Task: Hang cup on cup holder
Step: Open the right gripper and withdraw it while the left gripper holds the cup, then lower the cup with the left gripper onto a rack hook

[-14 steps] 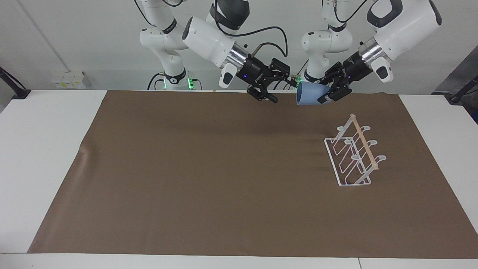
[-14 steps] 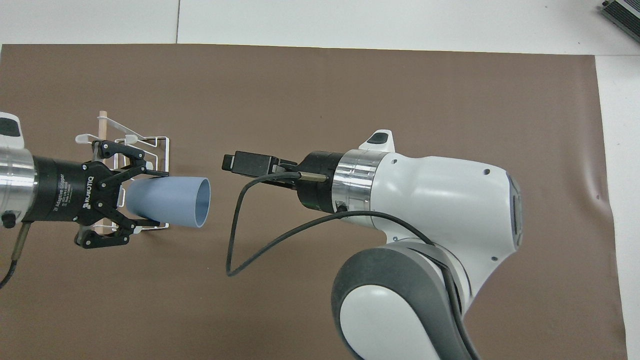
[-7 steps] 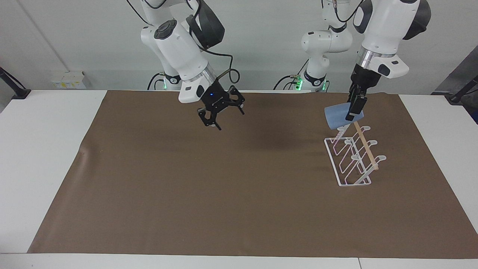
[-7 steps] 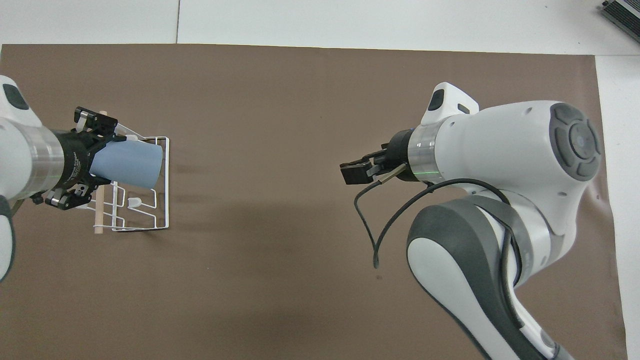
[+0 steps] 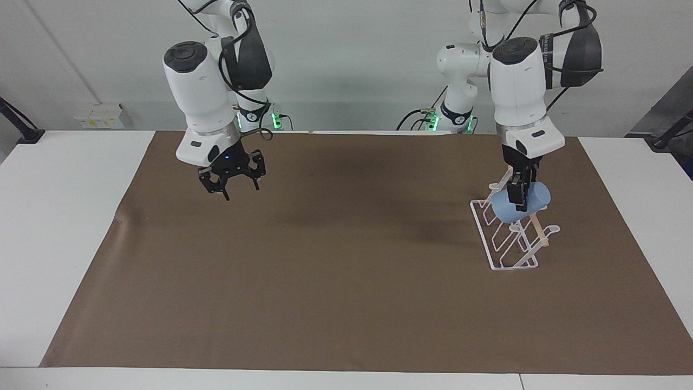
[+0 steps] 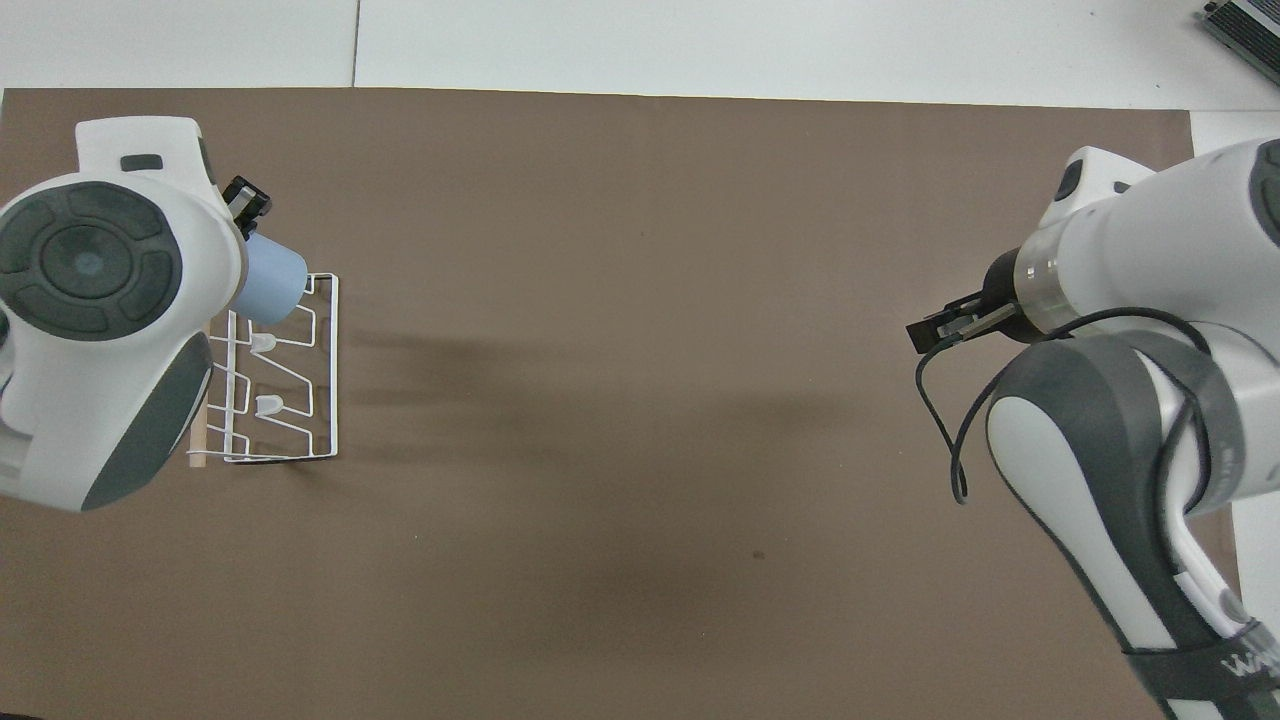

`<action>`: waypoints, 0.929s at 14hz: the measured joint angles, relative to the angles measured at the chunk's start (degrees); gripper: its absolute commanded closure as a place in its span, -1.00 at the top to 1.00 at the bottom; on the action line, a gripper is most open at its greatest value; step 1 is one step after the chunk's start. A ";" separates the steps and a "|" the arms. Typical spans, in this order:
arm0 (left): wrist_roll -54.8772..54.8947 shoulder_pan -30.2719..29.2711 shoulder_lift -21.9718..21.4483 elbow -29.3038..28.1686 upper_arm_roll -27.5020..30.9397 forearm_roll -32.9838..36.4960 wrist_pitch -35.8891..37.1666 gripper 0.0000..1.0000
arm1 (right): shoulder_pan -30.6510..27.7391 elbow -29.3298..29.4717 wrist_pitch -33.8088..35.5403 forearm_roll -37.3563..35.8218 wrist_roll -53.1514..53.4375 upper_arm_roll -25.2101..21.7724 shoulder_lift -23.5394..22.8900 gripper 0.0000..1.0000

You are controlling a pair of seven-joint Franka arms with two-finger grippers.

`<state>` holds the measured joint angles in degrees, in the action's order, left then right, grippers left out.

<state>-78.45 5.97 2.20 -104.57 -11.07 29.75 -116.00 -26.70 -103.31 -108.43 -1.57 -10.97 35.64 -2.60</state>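
Note:
My left gripper is going to release the light blue cup on the cup holder's upper peg [image 6: 286,295] farther from the robots. The cup is now tilted above the upper prongs and still needs to be lowered.
The light blue cup [image 5: 506,210] is tilted on its side, with its mouth pointing down toward the right arm's end of the table. My left gripper [image 5: 521,199] is shut on it and holds it above the upper prongs of the white wire cup holder [image 5: 506,246], at the end farther from the robots. I cannot tell whether a prong is inside the cup. In the overhead view the cup [image 6: 272,285] shows at the edge of the holder [image 6: 300,400], and the left arm hides most of the gripper. My right gripper [image 5: 233,187] is open and empty above the mat near the right arm's end.
The holder's wooden rod [image 5: 540,230] runs along its top edge. A brown mat [image 5: 325,271] covers the white table [image 5: 65,216]. The right arm's black cable [image 6: 945,430] hangs in a loop below its wrist.
My left gripper has swung the cup a short way to above the holder. My right arm has drawn back toward its own end of the table, gripper still open.

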 measured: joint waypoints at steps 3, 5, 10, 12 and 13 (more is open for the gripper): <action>-0.02 0.23 1.63 -0.01 0.01 2.67 -0.22 -1.00 | -0.40 2.95 6.84 -2.81 4.21 -0.28 2.72 0.51; -0.02 0.30 1.80 -0.47 0.01 4.43 -0.14 -1.00 | -0.41 5.60 11.07 -3.13 4.93 -0.76 4.66 0.54; -0.04 1.31 1.73 -2.30 -0.05 7.30 -0.21 -1.00 | -0.41 8.20 15.25 -3.13 6.94 -2.16 5.70 0.53; -0.04 1.34 1.55 -2.64 -0.13 7.59 -0.27 -1.00 | -0.27 8.10 15.41 -1.74 11.25 -2.11 5.64 0.53; -0.04 1.33 1.46 -2.77 -0.13 7.87 -0.33 -1.00 | -0.18 8.07 15.42 -0.80 12.97 -2.11 5.63 0.53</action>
<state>-78.49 7.30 3.67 -107.34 -11.20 37.62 -116.33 -26.89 -95.25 -93.01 -2.36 1.99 33.53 3.03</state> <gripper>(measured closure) 0.242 0.229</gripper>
